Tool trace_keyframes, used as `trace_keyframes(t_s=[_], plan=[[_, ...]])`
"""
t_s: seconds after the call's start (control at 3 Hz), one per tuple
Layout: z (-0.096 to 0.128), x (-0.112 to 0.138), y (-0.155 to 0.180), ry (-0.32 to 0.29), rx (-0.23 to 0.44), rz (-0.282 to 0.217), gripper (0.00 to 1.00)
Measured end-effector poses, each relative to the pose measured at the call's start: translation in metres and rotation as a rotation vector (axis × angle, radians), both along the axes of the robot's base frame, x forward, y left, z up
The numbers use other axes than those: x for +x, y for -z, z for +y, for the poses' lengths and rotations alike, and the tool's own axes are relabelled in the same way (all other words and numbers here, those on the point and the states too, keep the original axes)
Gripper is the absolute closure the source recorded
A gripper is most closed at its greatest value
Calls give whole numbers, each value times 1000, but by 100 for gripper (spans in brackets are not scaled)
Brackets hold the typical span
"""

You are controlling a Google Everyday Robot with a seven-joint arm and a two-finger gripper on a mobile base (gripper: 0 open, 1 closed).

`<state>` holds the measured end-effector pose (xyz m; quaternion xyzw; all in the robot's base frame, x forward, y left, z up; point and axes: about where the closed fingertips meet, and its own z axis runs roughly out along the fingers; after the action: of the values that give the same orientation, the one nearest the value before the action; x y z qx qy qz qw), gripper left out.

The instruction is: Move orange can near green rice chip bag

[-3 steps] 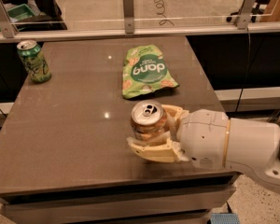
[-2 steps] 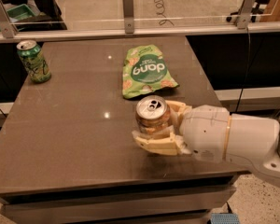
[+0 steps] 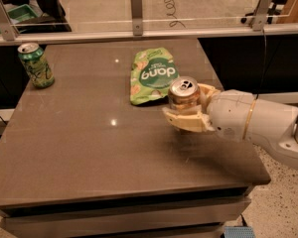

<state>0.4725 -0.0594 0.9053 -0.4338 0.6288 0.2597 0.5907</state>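
Next, my gripper lets go of the orange can on the table (image 3: 187,101), beside the edge of the green rice chip bag that faces my arm.
The orange can (image 3: 183,95) is upright, silver top showing, held between the cream fingers (image 3: 185,121) of my gripper (image 3: 186,105). The gripper comes in from the right on a white arm and is shut on the can, which hangs above the table. The can is just right of the near right corner of the green rice chip bag (image 3: 151,76), almost touching it in this view. The bag lies flat at the table's far middle, its dark green "dang" patch facing up.
A green can (image 3: 35,65) with yellow-white print stands at the far left of the brown table (image 3: 89,148). A glass barrier with metal posts (image 3: 135,11) runs along the table's far edge. The table's right edge lies under my arm.
My gripper has carried the orange can away from the near edge, toward the chip bag's near right corner. The bag and the green can have not moved.
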Motion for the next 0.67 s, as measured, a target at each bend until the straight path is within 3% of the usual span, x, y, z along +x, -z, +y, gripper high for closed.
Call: trace_keyframes(t_s=[0.67], plan=[[-34, 63, 22, 106, 13, 1, 100]])
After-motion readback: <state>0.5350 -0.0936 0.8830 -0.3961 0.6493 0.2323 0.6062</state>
